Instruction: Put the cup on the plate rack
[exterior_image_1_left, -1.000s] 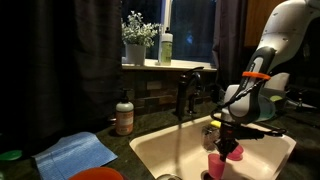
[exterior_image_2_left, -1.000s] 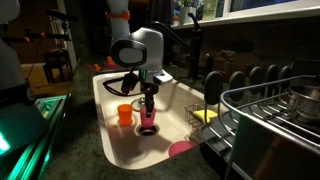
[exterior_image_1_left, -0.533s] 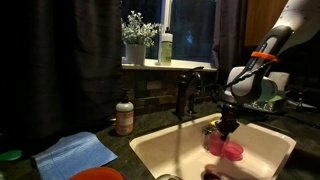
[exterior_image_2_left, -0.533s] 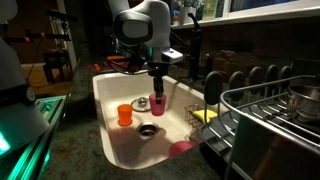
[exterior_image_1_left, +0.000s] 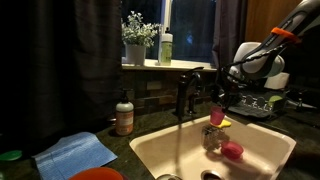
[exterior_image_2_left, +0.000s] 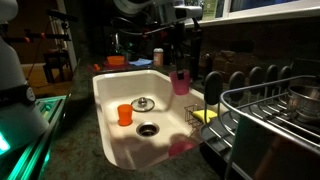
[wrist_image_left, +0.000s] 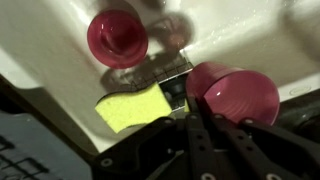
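Note:
My gripper is going to release the magenta-pink cup, still above the sink's far side, in the middle of the dark wire plate rack (exterior_image_1_left: 254, 100), next to the green cup.
My gripper (exterior_image_2_left: 180, 68) is shut on the rim of the magenta-pink cup (exterior_image_2_left: 180, 83) and holds it in the air above the far side of the sink. In an exterior view the cup (exterior_image_1_left: 217, 115) hangs below the gripper (exterior_image_1_left: 219, 102) near the tap. In the wrist view the cup (wrist_image_left: 240, 92) sits right at my fingers (wrist_image_left: 195, 105), which pinch its wall. The dark wire plate rack (exterior_image_2_left: 262, 112) stands at the right, beside the sink, apart from the cup.
The cream sink basin (exterior_image_2_left: 108, 95) holds an orange cup (exterior_image_2_left: 124, 114), a drain (exterior_image_2_left: 148, 129), a yellow sponge (exterior_image_2_left: 203, 115) and a flat pink bowl (exterior_image_2_left: 182, 148). The bowl (wrist_image_left: 117, 37) and sponge (wrist_image_left: 135, 108) lie below me. The tap (exterior_image_1_left: 186, 92) stands close by.
My gripper has risen out of the sink with the cup, from near the drain to above the basin's edge, moving toward the rack side.

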